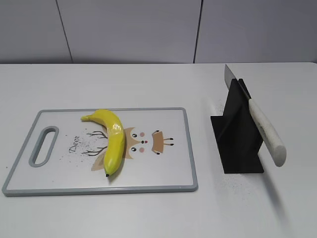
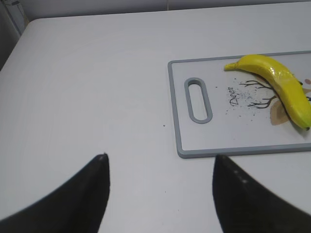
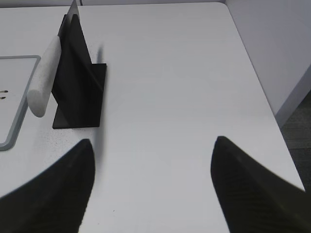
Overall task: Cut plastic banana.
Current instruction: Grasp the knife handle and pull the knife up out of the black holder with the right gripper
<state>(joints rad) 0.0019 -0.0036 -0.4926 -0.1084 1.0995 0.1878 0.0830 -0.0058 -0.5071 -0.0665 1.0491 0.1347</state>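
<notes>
I should take hold of the middle of the white handle (image 1: 263,125) (image 3: 47,72) of the knife in the black stand next with my right gripper.
The plastic banana (image 1: 112,138) lies on a white cutting board (image 1: 163,173) with a grey rim, its dark tip toward the front. It also shows in the left wrist view (image 2: 282,85) on the board (image 2: 204,138). A knife with a white handle (image 1: 266,130) rests slanted in a black stand (image 1: 237,136), blade pointing up and back; the right wrist view shows the handle (image 3: 44,82) and stand (image 3: 80,92). My left gripper (image 2: 160,158) is open and empty over bare table, left of the board. My right gripper (image 3: 152,141) is open and empty, right of the stand. Neither gripper shows in the exterior view.
The board has a slot handle (image 1: 43,146) at its left end and a printed deer picture. The white table's right edge (image 3: 262,97) drops off beside my right gripper. A grey wall runs behind the table.
</notes>
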